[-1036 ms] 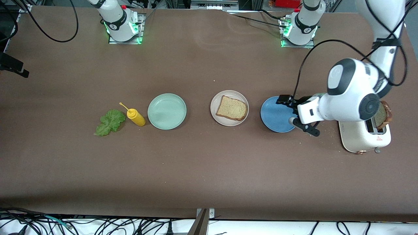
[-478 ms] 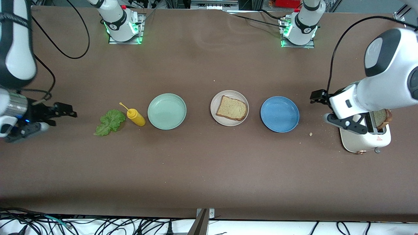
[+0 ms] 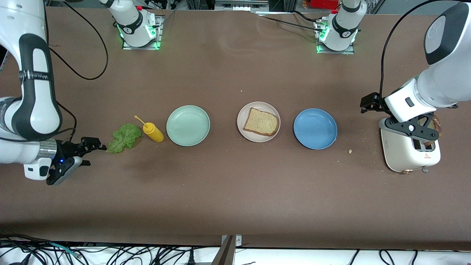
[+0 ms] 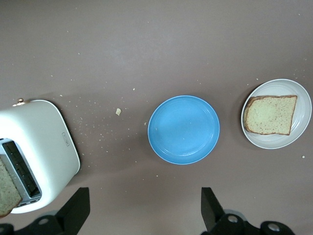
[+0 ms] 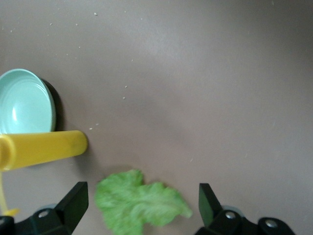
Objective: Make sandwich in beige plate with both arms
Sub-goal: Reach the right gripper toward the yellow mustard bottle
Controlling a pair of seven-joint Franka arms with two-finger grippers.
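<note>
Next, I close my right gripper on the bottom end (image 3: 158, 137) (image 5: 71, 143) of the yellow mustard bottle, opposite its cap, between the lettuce and the mint green plate.
One tan toast slice (image 3: 260, 121) lies on the beige plate (image 3: 270, 107), also seen in the left wrist view (image 4: 304, 115). A second slice (image 3: 436, 124) stands in the white toaster (image 3: 404, 154), with my left gripper (image 3: 409, 129) open over the toaster and nothing between its fingers (image 4: 144, 210). The green lettuce leaf (image 3: 124, 137) lies flat on the table toward the right arm's end. My right gripper (image 3: 86, 154) is open just beside the leaf. In the right wrist view the lettuce (image 5: 139, 205) shows between the spread fingers, untouched.
A yellow mustard bottle (image 3: 153, 133) lies between the lettuce and an empty mint green plate (image 3: 188, 125). An empty blue plate (image 3: 315, 129) sits between the beige plate and the toaster. Crumbs dot the table near the toaster.
My left gripper has swung from over the blue plate to over the toaster. My right arm has come into view and moved up to the lettuce. Both grippers stayed open.
</note>
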